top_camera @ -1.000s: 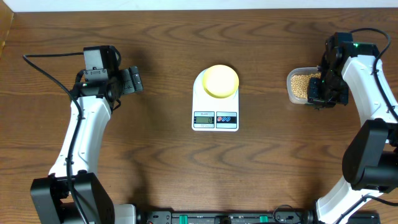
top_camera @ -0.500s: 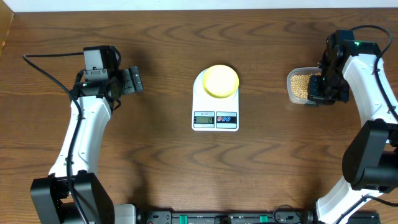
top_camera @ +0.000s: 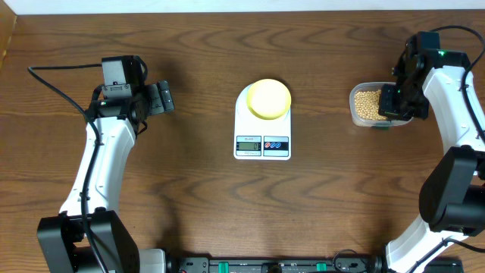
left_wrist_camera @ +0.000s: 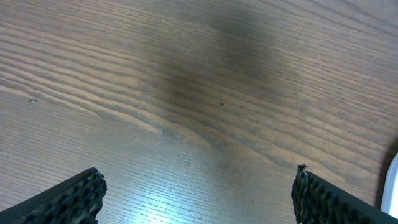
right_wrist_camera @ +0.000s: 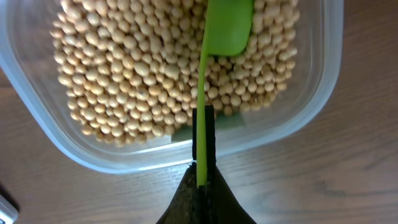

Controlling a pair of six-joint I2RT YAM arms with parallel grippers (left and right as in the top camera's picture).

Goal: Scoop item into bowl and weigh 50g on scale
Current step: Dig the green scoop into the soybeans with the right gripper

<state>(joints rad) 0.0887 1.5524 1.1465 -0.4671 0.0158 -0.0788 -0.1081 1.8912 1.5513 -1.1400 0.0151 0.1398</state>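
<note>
My right gripper should open and take the black sleeve nearer the head (right_wrist_camera: 204, 134) before I scoop, since it is holding the green spoon's thin handle too far back.
Small tan beans, the item (right_wrist_camera: 143, 74), fill a clear plastic container (right_wrist_camera: 314, 102) at the table's right (top_camera: 354, 114). My right gripper (right_wrist_camera: 202, 180) is shut on the thin handle of a green spoon (right_wrist_camera: 227, 28), whose head lies over the beans at the tub's far side. From overhead the right gripper (top_camera: 395, 103) hangs over the tub's right edge. The pale yellow bowl (top_camera: 268, 98) stands on the white scale (top_camera: 262, 148) at mid-table. Far left, my left gripper (top_camera: 160, 98) hovers open over bare wood (left_wrist_camera: 199, 200), nothing between its fingers.
The dark wooden table (top_camera: 197, 197) has a white strip along its far edge. A black cable (top_camera: 57, 83) trails from the left arm. The scale's corner shows at the right edge of the left wrist view (left_wrist_camera: 393, 186).
My right gripper has shifted a little toward the table's far edge with the spoon. The left arm has stayed still.
</note>
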